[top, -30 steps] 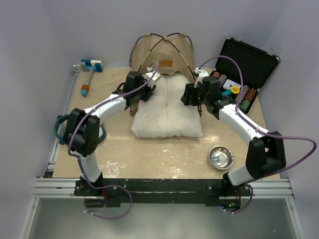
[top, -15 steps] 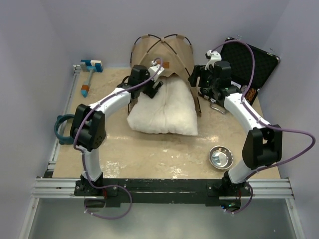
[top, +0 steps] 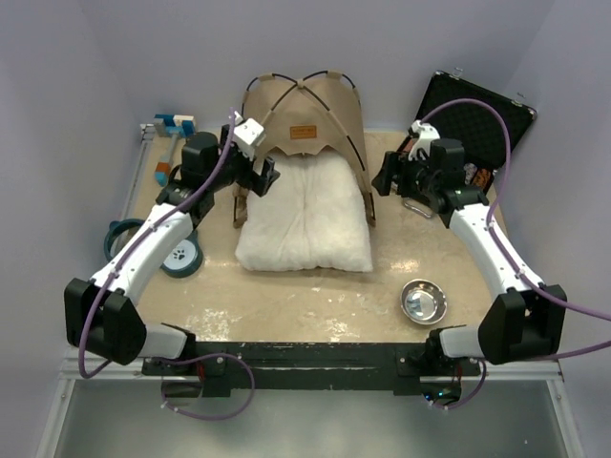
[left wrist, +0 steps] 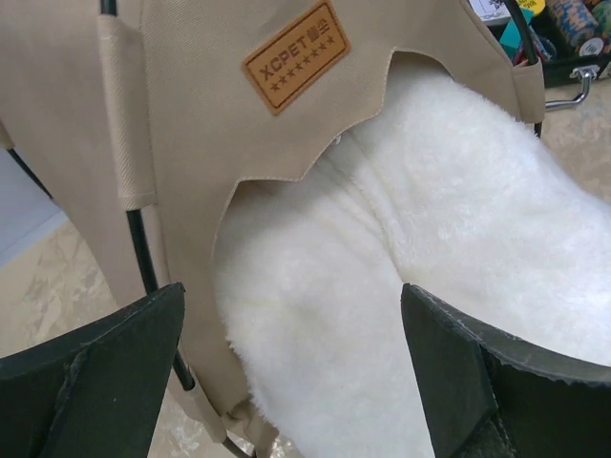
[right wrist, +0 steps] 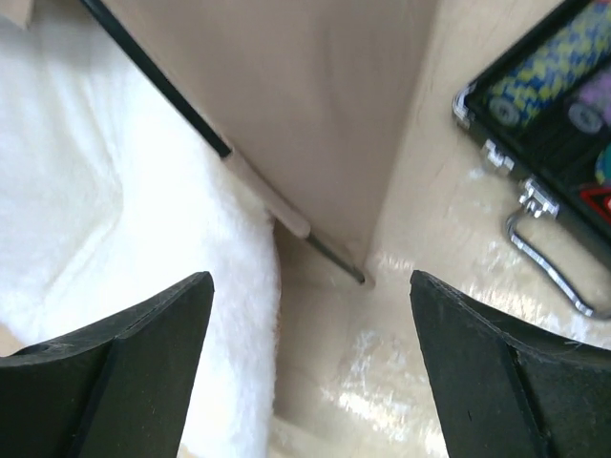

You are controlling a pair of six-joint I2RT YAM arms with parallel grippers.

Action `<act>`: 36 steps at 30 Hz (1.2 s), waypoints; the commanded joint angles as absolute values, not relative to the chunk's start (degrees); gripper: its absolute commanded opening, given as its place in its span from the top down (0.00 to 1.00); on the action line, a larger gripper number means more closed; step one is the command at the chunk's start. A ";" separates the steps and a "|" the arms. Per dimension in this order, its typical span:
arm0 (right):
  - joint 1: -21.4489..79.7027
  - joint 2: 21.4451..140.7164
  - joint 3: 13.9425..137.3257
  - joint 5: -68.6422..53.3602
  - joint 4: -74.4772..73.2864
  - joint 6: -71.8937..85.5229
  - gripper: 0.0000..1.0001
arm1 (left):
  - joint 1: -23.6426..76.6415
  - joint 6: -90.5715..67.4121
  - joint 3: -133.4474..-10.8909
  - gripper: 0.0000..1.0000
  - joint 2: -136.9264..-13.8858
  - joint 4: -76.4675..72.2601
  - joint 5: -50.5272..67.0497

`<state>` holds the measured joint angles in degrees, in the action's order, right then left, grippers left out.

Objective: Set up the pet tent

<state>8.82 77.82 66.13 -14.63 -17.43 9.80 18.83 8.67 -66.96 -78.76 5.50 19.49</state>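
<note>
Next, I close my left gripper on the front corner [top: 246, 260] of the white cushion nearest the teal paw-print dish, since that cushion goes inside the tent.
The tan pet tent [top: 304, 113] stands upright at the back of the table, its dark crossed poles arching over the top. Its front edge covers the rear of a white puffy cushion [top: 305, 218]. My left gripper [top: 262, 177] hangs open just off the tent's left front corner. In the left wrist view the tent fabric [left wrist: 191, 124] with its brown label [left wrist: 294, 43] and the cushion [left wrist: 410, 239] lie beyond my open left gripper [left wrist: 291, 372]. My right gripper [top: 386, 177] is open beside the tent's right corner. There the tent wall [right wrist: 305, 95] and a pole foot [right wrist: 358, 277] show ahead of the right gripper [right wrist: 310, 372].
An open black case [top: 474, 119] of poker chips stands at the back right, its handle [right wrist: 539, 253] close to the right gripper. A metal bowl [top: 423, 301] sits front right. At the left are a teal paw-print dish [top: 181, 256] and a blue-handled tool [top: 172, 129].
Both grippers have opened and let go of the cushion. Both arms drew back outward, left to the left, right to the right. The tent's front has come down over the cushion's rear.
</note>
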 commanded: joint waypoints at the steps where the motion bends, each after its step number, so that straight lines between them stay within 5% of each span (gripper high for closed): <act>1: 8.53 76.11 62.06 -17.74 -22.40 8.97 0.11 | 14.51 0.54 -63.12 0.00 -74.55 9.13 23.02; 10: 8.70 69.27 46.87 -25.68 -15.24 13.25 0.02 | 13.36 -8.52 -39.76 0.00 -55.30 16.35 15.92; 25: 19.86 76.64 40.69 -18.38 -5.54 20.30 0.07 | 13.01 -20.21 -27.88 0.03 -62.58 6.26 25.91; 27: 19.86 76.90 40.34 -18.37 -4.40 20.65 0.15 | 13.01 -21.18 -25.94 0.14 -61.53 3.01 28.12; 29: 19.86 76.03 40.17 -19.94 -3.61 21.27 0.26 | 13.01 -22.06 -24.44 0.36 -61.09 -1.29 29.61; 33: 19.95 71.38 42.18 -22.41 -4.92 21.36 0.71 | 13.44 -22.67 -26.36 0.99 -59.16 -5.44 32.17; 36: 21.87 68.56 48.14 -18.48 -5.88 18.82 0.92 | 15.98 -20.75 -33.63 1.00 -56.43 -4.32 27.98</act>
